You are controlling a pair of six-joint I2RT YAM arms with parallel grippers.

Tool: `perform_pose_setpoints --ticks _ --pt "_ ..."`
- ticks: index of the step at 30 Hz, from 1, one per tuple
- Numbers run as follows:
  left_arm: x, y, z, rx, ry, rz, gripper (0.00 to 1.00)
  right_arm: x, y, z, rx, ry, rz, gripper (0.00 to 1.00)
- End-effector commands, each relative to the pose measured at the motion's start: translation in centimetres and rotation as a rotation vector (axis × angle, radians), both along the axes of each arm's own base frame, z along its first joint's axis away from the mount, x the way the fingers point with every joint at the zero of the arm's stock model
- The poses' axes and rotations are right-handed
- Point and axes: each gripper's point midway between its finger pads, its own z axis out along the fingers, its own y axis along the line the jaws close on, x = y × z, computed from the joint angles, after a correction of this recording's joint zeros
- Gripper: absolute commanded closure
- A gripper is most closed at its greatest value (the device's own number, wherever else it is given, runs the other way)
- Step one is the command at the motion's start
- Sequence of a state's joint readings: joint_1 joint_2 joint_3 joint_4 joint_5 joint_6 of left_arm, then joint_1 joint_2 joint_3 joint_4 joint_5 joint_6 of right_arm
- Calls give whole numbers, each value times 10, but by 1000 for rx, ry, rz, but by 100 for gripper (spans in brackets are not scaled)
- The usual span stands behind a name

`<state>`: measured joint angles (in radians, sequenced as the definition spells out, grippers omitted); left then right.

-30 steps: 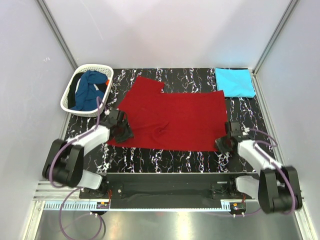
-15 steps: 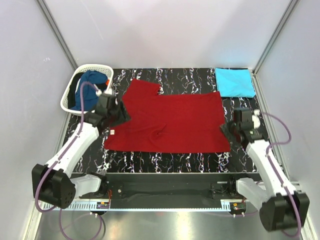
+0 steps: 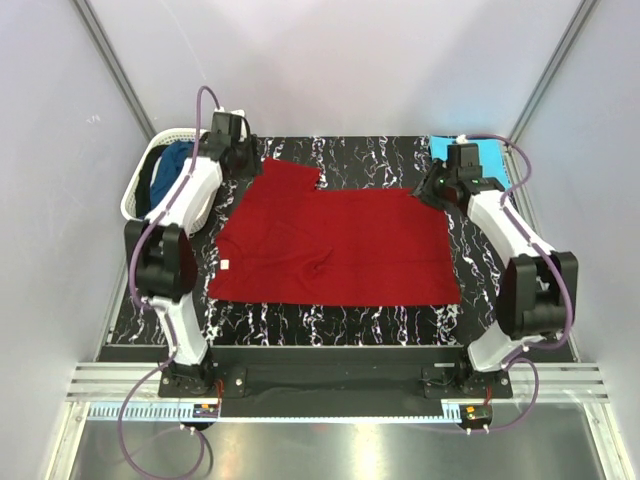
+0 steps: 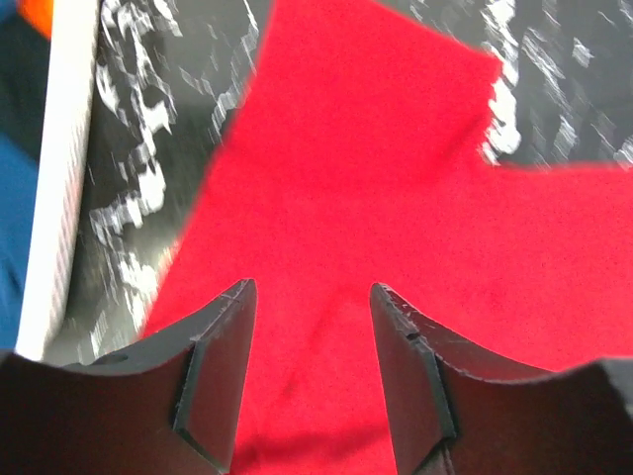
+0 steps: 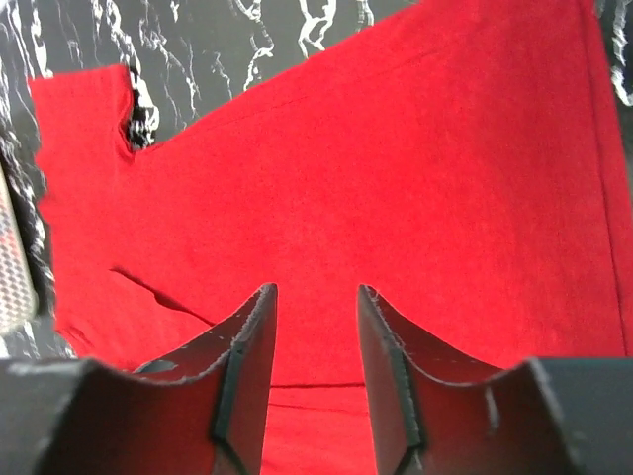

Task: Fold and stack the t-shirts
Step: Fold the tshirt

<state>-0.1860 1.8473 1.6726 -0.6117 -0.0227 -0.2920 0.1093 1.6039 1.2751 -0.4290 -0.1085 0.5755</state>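
My left gripper is about to close on the sleeve's edge [image 3: 259, 179] [image 4: 247, 96] that faces the white basket, a little below the far corner of the deep red t-shirt.
The deep red t-shirt [image 3: 330, 240] lies spread flat on the black marbled table, one sleeve pointing to the far left. My left gripper [image 3: 243, 160] is open and empty above that far-left sleeve; the left wrist view shows its jaws [image 4: 312, 290] apart over the red cloth [image 4: 356, 168]. My right gripper [image 3: 428, 190] is open and empty above the shirt's far right corner; in the right wrist view it [image 5: 315, 290] hangs over red cloth [image 5: 415, 148]. The turquoise t-shirt [image 3: 490, 158] lies folded at the far right corner, partly behind the right arm. The dark blue t-shirt [image 3: 172, 175] lies crumpled in the basket.
A white lattice basket [image 3: 133, 195] stands at the far left, close beside my left arm; its rim [image 4: 64, 178] shows in the left wrist view. White enclosure walls and metal posts ring the table. Both arms reach far across the table.
Both arms have swung from the shirt's near corners to its far edge. The red shirt now lies flatter, its near edge straightened out.
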Motion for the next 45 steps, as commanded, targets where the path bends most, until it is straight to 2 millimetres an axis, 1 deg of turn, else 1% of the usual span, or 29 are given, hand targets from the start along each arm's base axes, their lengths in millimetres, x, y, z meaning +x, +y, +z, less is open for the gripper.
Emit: perform_pose_setpoints --ticks 1,2,3,4,5,6,7,8,9,10,11,13,14,19,23,27,31,32,33,34,35,36,37,38,39,42,43,44,45 --pt "50 15 16 34 -80 -21 46 19 12 20 -18 -114 153 54" --pt "62 19 -9 27 -37 -27 45 20 16 20 -5 -123 164 53" --pt "71 21 -15 24 -34 -25 45 23 22 20 23 -133 193 53" --pt "85 23 -7 18 -66 -18 45 24 26 19 40 -137 202 53" --pt "94 27 -31 13 -30 -10 44 26 29 19 49 -142 213 53" --pt "102 28 -37 13 -30 -5 44 31 29 15 53 -147 214 53" --pt "114 30 -32 15 -56 5 41 34 28 12 42 -145 207 52" --pt "120 30 -56 16 -22 6 40 38 26 4 32 -132 199 52" --pt "125 27 -60 1 -22 -7 39 41 26 4 27 -141 201 52" --pt "133 23 -58 -18 -40 -14 39 44 25 2 23 -144 201 52" --pt "136 19 -76 -58 -10 -13 39 46 26 -4 22 -133 202 52" --pt "143 12 -80 -95 -15 -25 38 51 26 -4 28 -135 194 52" --pt "144 8 -94 -113 6 -28 38 52 28 -8 36 -126 195 52" --pt "146 8 -120 -142 36 -6 38 55 43 -8 113 -133 235 52" --pt "146 -3 -136 -217 64 -26 41 63 39 -25 110 -100 202 51" --pt "149 -3 -132 -211 45 -31 44 67 31 -31 85 -90 210 50" --pt "149 -7 -129 -230 40 -61 49 73 -1 -37 45 -73 173 48" --pt "149 -7 -128 -236 38 -61 52 75 -12 -43 41 -61 164 47" --pt "149 -8 -127 -245 36 -64 54 74 -18 -47 48 -47 175 46" --pt "151 -7 -124 -251 29 -62 57 77 -29 -47 39 -48 176 45" --pt "150 -11 -122 -270 25 -81 62 77 -35 -57 40 -21 182 41" --pt "151 -12 -120 -279 20 -87 71 73 -42 -61 38 13 182 41" --pt "151 -12 -115 -288 10 -92 78 78 -46 -57 10 1 207 41" --pt "153 -13 -110 -292 -4 -97 83 79 -50 -67 -8 25 210 43" --pt "153 -13 -108 -300 -10 -100 92 84 -60 -64 -50 41 190 43" --pt "158 -19 -90 -339 -53 -125 100 92 -71 -77 -116 60 208 48" --pt "157 -19 -86 -349 -58 -127 100 100 -77 -72 -135 38 209 50" --pt "159 -19 -82 -356 -71 -130 100 103 -79 -77 -141 42 214 51" --pt "158 -21 -84 -365 -67 -130 100 109 -84 -72 -160 26 206 51"
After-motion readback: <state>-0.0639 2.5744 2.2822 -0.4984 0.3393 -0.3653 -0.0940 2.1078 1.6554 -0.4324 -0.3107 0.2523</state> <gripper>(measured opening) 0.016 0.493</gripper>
